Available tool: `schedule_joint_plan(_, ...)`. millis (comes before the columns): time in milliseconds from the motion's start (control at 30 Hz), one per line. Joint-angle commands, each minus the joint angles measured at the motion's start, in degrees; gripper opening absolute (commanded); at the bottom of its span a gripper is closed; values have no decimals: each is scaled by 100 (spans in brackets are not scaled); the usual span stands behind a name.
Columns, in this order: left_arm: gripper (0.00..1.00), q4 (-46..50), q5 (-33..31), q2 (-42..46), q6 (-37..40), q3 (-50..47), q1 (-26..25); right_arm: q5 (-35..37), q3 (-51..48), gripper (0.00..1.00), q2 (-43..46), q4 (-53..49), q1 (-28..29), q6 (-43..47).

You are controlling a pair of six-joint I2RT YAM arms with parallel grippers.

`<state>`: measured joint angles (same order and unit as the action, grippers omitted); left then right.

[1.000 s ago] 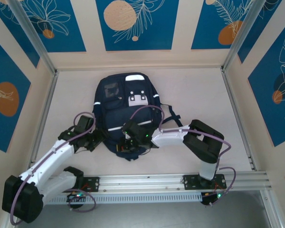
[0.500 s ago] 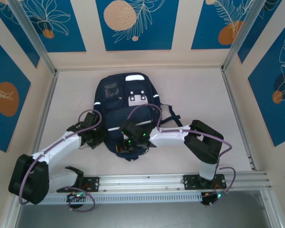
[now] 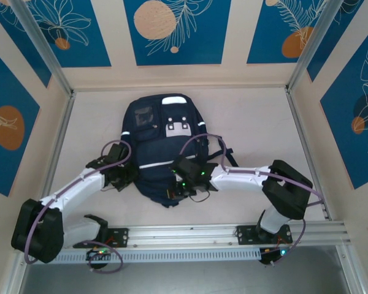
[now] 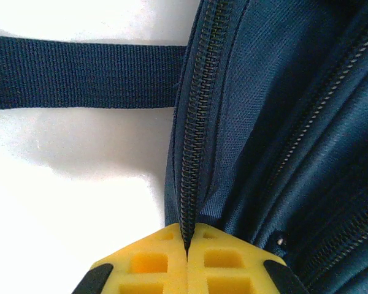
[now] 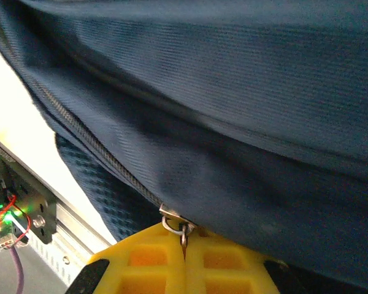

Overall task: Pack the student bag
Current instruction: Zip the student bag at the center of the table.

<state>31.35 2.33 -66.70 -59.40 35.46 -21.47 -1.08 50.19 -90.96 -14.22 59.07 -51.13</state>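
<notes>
Next, my left gripper opens and takes the zipper seam closer to the bag's near end point(image 3: 149, 192), because it is pinching that seam too far from the zipper pull.
The student bag point(image 3: 159, 138), dark navy with white stripes and pale patches, lies flat in the middle of the table with its top end toward the arms. At its left edge my left gripper point(image 3: 127, 177) is shut on the bag's zipper seam point(image 4: 193, 153), the yellow pads pinching the teeth point(image 4: 185, 245). A dark strap point(image 4: 80, 79) runs off to the left over the white table. At the bag's near end my right gripper point(image 3: 183, 188) is shut on the metal zipper pull point(image 5: 183, 231), with navy fabric point(image 5: 233, 122) bulging above it.
The aluminium rail point(image 3: 190, 236) carrying both arm bases runs along the near edge, close behind the bag's near end. A shoulder strap point(image 3: 224, 150) lies out to the bag's right. Side rails and patterned walls enclose the table.
My right gripper has slid rightward along the bag's near end, and its elbow has swung out to the right. The left gripper moved in to the bag's left edge and then lowered and closed on the zipper seam.
</notes>
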Motion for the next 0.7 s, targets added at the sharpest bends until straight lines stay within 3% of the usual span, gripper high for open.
schedule_joint_plan(0,0,232,-705,185,207,258,200,94,-462,0,401,-695,-255,165)
schedule_joint_plan(100,0,331,-751,273,270,359,210,119,-793,0,804,-664,-495,226)
schedule_joint_plan(200,0,305,-673,238,507,520,214,-204,-1031,0,910,13,-427,253)
schedule_joint_plan(367,0,838,-913,-51,931,1207,223,-514,-462,0,-177,666,9,83)
schedule_joint_plan(467,21,1192,-1009,-83,1008,1551,258,-726,46,0,-970,1085,126,-189)
schedule_joint_plan(567,47,1307,-704,67,810,1510,258,-837,589,0,-1656,1391,183,-514)
schedule_joint_plan(667,59,1298,-197,269,369,1137,248,-908,1150,0,-2154,1482,243,-641)
